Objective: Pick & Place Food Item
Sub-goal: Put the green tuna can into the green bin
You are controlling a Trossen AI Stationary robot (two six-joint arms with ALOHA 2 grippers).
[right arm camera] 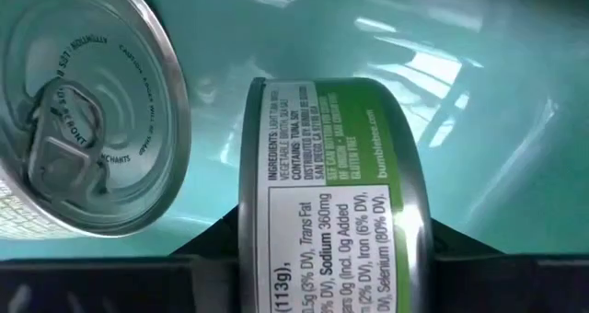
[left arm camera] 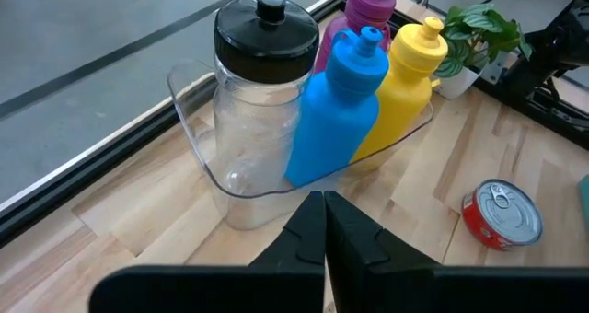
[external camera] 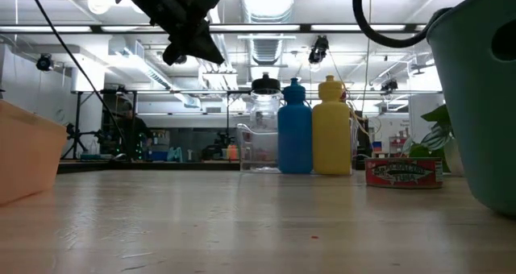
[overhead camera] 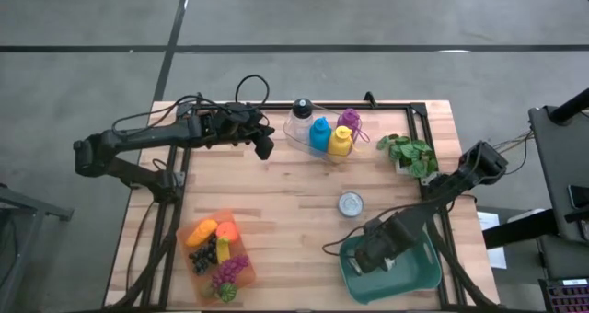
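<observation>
I will release the green-labelled can beside the second can, by the bin's side facing the orange tray point(overhead camera: 356, 268) with my right gripper. The green-labelled can is now down in the teal bin.
My right gripper point(overhead camera: 377, 258) reaches down into the teal bin point(overhead camera: 419, 278) at the table's near right and is shut on a green-labelled tin can point(right arm camera: 331, 193). A second can point(right arm camera: 83, 120) lies in the bin beside it, pull-tab lid showing. A red-labelled can point(overhead camera: 351, 203) stands on the table just beyond the bin. My left gripper point(overhead camera: 265, 149) hangs shut above the far middle of the table, near the bottles point(left arm camera: 340, 110), touching nothing. My right gripper pinches the green-labelled can by its two flat ends between its two fingers point(right arm camera: 207, 244), with the labelled side wall point(right arm camera: 322, 258) facing the wrist camera. The fingers come from above, pointing steeply down. The can stands on edge inside the bin; I cannot tell whether it touches the floor.
A clear container point(overhead camera: 304, 129) at the far middle holds a clear, a blue, a yellow and a purple bottle. A potted plant point(overhead camera: 409, 154) stands at the far right. An orange tray point(overhead camera: 216, 253) of toy fruit sits at the near left. Bare wood lies in the table's middle.
</observation>
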